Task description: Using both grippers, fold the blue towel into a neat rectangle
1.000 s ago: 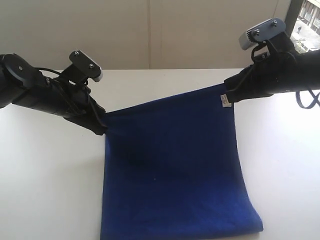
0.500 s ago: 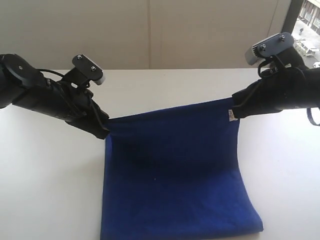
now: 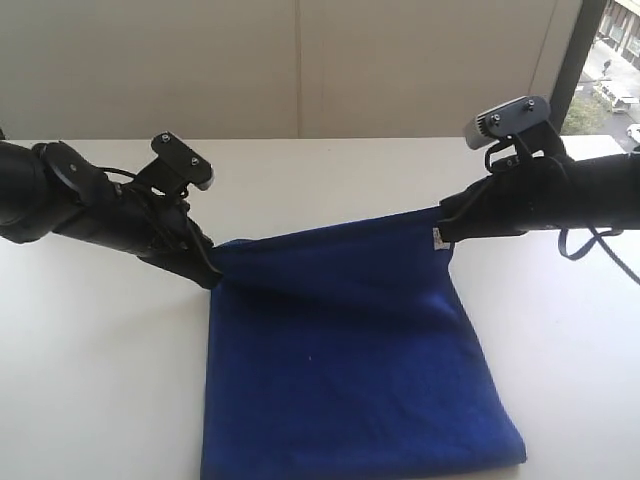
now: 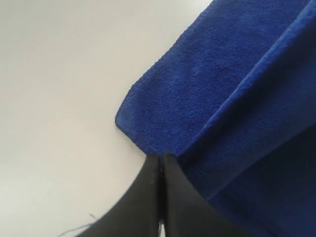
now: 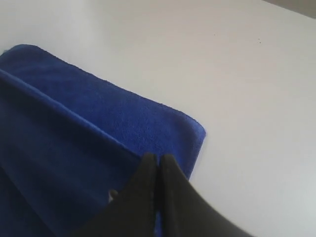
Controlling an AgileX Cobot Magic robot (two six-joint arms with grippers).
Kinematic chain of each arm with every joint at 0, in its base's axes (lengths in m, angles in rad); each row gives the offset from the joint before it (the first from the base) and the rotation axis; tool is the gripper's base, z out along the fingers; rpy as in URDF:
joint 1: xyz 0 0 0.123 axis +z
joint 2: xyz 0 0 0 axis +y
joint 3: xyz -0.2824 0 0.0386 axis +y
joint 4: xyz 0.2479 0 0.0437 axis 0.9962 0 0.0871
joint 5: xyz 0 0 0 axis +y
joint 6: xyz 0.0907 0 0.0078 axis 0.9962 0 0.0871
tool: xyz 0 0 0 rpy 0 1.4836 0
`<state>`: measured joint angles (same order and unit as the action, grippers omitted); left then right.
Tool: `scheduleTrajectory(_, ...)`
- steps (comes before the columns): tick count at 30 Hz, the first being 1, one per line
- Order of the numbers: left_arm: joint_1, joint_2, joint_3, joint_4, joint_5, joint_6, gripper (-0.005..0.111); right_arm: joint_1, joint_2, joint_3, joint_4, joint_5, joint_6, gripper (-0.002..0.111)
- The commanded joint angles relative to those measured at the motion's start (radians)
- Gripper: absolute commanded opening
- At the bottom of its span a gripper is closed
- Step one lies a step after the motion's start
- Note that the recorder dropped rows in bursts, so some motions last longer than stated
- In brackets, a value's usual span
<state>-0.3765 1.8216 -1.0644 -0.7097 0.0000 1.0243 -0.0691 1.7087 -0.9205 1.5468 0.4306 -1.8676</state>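
Next, I let go of the blue towel's tagged corner with my right gripper on the flat lower layer's far corner [image 3: 401, 243] [image 5: 177, 138].
The blue towel [image 3: 345, 350] lies on the white table [image 3: 90, 380], its far edge lifted off the surface and stretched between both arms. My left gripper [image 3: 211, 270] is shut on the towel's far left corner; its black fingers [image 4: 148, 197] pinch the cloth [image 4: 227, 98] in the left wrist view. My right gripper [image 3: 446, 228] is shut on the far right corner, beside the small white tag [image 3: 437, 236]. In the right wrist view the fingers [image 5: 173, 197] press together over the towel [image 5: 74, 148], with a lower layer lying flat on the table beneath.
A beige wall [image 3: 300, 60] runs behind the table's far edge. A window [image 3: 610, 60] shows at the upper right. White tabletop [image 5: 256, 74] extends on both sides of the towel.
Both grippers have carried the towel's far edge lower. The right gripper has moved down, and the lifted edge now sits closer to the table.
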Motion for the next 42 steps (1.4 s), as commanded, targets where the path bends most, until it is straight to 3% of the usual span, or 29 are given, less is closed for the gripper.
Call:
scheduleTrajectory(1, 0.014, 0.031, 0.006, 0.017, -0.13, -0.007, 0.0, -0.019, 0.039, -0.038, 0.03, -0.126, -0.015, 0.0)
scheduleTrajectory(6, 0.014, 0.07, 0.006, 0.068, -0.216, -0.105, 0.0, -0.019, 0.079, -0.054, 0.032, -0.189, -0.015, 0.0)
scheduleTrajectory(9, 0.01, 0.084, 0.004, 0.246, -0.222, -0.27, 0.0, -0.019, 0.079, -0.058, 0.032, -0.182, -0.015, 0.0)
scheduleTrajectory(13, -0.021, 0.091, 0.004, 0.372, -0.279, -0.415, 0.0, -0.019, 0.079, -0.066, 0.032, -0.114, -0.015, 0.0)
scheduleTrajectory(17, -0.056, 0.091, 0.004, 0.382, -0.314, -0.422, 0.0, -0.019, 0.061, -0.066, 0.032, -0.146, -0.015, 0.0)
scheduleTrajectory(24, -0.056, 0.046, 0.004, 0.39, -0.234, -0.422, 0.0, -0.019, 0.001, -0.066, 0.032, -0.115, -0.015, 0.0)
scheduleTrajectory(35, -0.056, 0.03, 0.004, 0.399, -0.24, -0.452, 0.0, -0.019, 0.002, -0.066, 0.032, -0.094, -0.002, 0.0)
scheduleTrajectory(42, -0.056, 0.063, 0.004, 0.484, -0.277, -0.569, 0.0, -0.019, 0.002, -0.066, 0.032, -0.139, -0.002, 0.0)
